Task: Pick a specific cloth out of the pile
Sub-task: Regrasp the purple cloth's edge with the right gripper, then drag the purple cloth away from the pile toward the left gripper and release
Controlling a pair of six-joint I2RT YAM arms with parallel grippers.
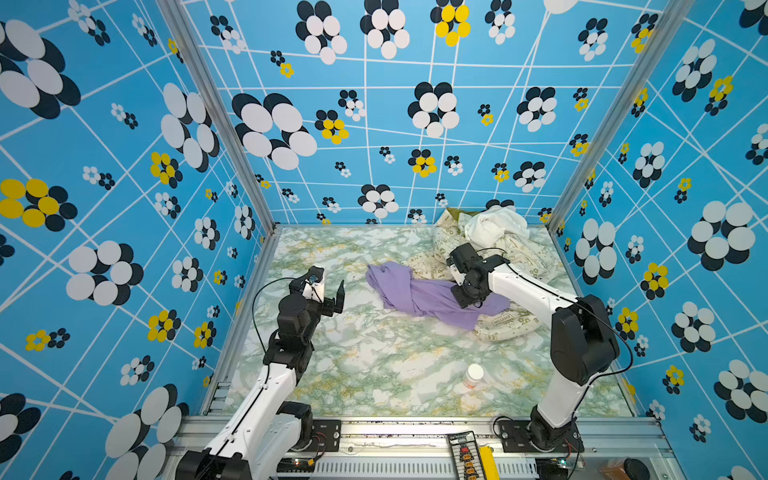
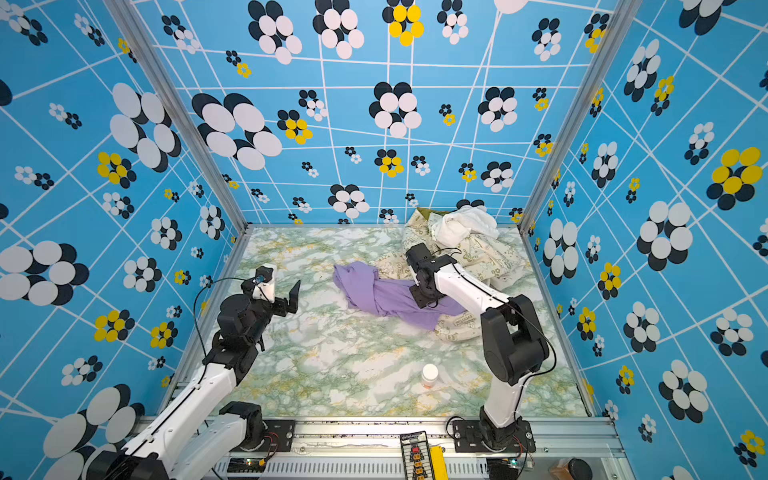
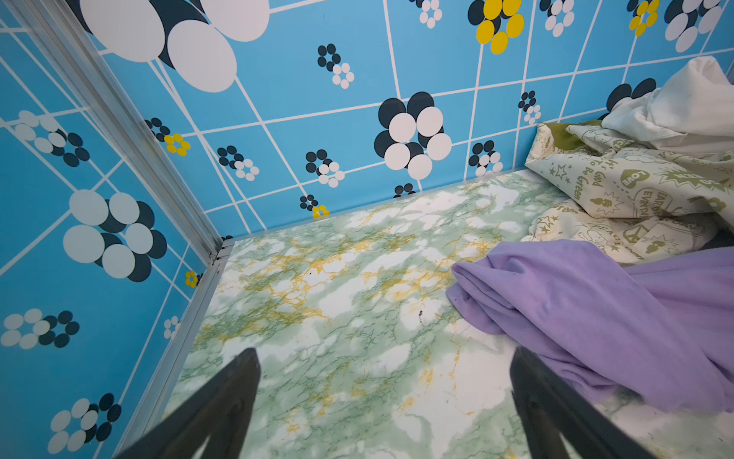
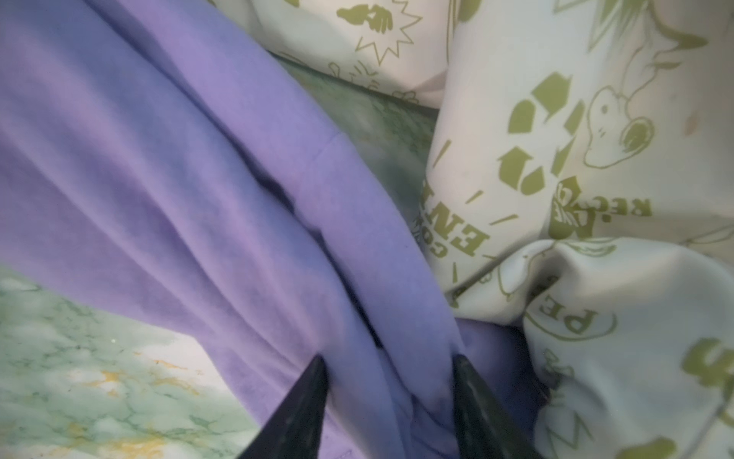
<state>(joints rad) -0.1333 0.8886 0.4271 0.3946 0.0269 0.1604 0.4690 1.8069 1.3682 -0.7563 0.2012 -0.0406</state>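
The lavender cloth's loose end (image 1: 379, 282) (image 3: 493, 292) is the one farthest from the cream pile. My right gripper should close on the cloth next and drag it that way, toward my left gripper.
The lavender cloth (image 1: 415, 291) (image 2: 374, 291) lies crumpled on the marbled table, its right end draped over the pile's edge. The pile (image 1: 515, 253) (image 2: 486, 253) is a cream fabric with olive prints, topped by a white cloth (image 1: 494, 224), in the far right corner. My right gripper (image 1: 469, 301) (image 4: 387, 365) points down onto the cloth (image 4: 198, 179), jaws partly closed astride a raised fold, both tips pressed into the fabric. My left gripper (image 1: 330, 286) (image 3: 383, 357) hovers wide open and empty left of the cloth (image 3: 595, 318).
A small white bottle (image 1: 473, 375) (image 2: 429, 374) with an orange label stands near the front, close to the right arm's base. Blue patterned walls enclose the table on three sides. A board with red connectors (image 1: 467, 455) sits on the front rail.
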